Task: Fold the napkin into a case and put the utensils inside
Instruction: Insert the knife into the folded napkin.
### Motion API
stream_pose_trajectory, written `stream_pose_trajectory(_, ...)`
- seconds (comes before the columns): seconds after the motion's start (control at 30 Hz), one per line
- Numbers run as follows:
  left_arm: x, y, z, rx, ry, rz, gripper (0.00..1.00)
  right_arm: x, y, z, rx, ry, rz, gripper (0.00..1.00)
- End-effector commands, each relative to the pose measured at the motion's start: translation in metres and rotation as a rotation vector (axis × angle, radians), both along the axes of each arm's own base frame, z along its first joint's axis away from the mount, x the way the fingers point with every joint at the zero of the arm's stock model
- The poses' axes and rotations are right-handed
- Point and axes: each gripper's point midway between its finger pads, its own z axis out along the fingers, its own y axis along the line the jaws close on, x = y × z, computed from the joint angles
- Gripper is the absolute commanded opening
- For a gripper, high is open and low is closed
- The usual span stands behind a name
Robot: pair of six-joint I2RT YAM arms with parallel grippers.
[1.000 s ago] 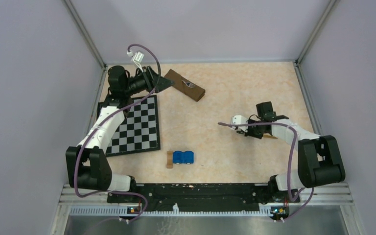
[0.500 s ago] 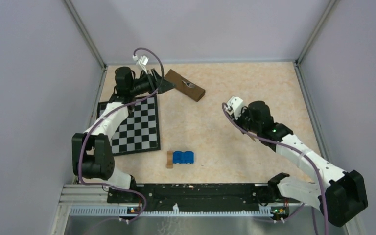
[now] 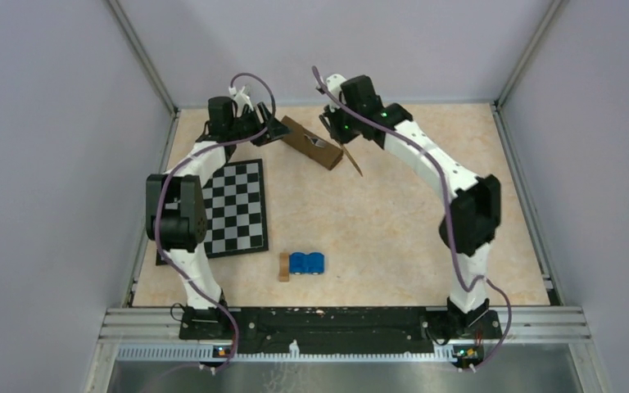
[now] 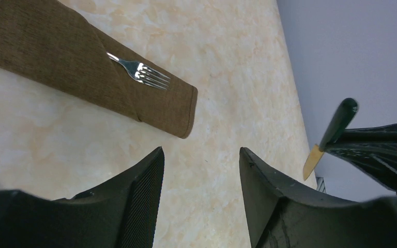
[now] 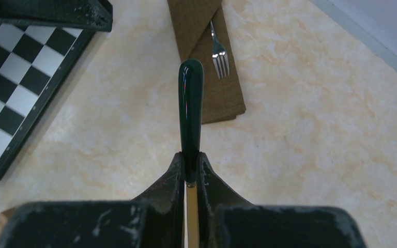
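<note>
My right gripper needs to let go of the knife on the open end of the brown case (image 3: 328, 158) (image 5: 212, 105), next to the silver fork.
The case (image 3: 312, 143), a long narrow dark brown cloth strip, lies at the back of the table with a silver fork (image 4: 143, 73) sticking out of its fold near the middle. My left gripper (image 3: 275, 133) is open and empty at the case's left end; in the left wrist view (image 4: 200, 151) the case (image 4: 77, 64) lies just beyond the fingertips. My right gripper (image 3: 341, 135) is shut on a knife (image 5: 191, 101) with a dark green handle and gold blade (image 3: 354, 161). It holds the knife above the table beside the case's right end (image 5: 209, 62).
A black-and-white checkered mat (image 3: 230, 205) lies on the left. A blue object (image 3: 306, 263) and a small tan wooden block (image 3: 283, 267) sit near the front middle. Grey walls close in the back and both sides.
My right arm has swung from the right middle of the table up to the back, beside the case's right end. My left gripper has dropped a little lower at the case's left end.
</note>
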Motion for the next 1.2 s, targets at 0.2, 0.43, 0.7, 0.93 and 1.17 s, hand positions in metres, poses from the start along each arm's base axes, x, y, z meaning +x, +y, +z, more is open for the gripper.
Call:
stream_pose_trajectory(0.2, 0.077, 0.011, -0.022, -0.036, -0.007, 0.062, 0.58, 0.046, 0.02, -0.062, -0.265, 0.129, -0.038, 0.0)
stream_pose_trajectory(0.43, 0.11, 0.014, -0.049, -0.049, -0.004, 0.114, 0.53, 0.062, 0.033, -0.088, -0.315, 0.085, 0.058, 0.0)
stream_pose_trajectory(0.7, 0.123, 0.016, -0.063, -0.069, -0.015, 0.138, 0.52, 0.084, 0.047, -0.113, -0.339, 0.033, 0.08, 0.0)
stream_pose_trajectory(0.93, 0.127, 0.016, -0.068, -0.069, -0.02, 0.147, 0.52, 0.098, 0.057, -0.135, -0.333, 0.007, 0.081, 0.0)
stream_pose_trajectory(1.17, 0.131, 0.015, -0.07, -0.072, -0.031, 0.143, 0.51, 0.105, 0.065, -0.152, -0.319, 0.0, 0.095, 0.0)
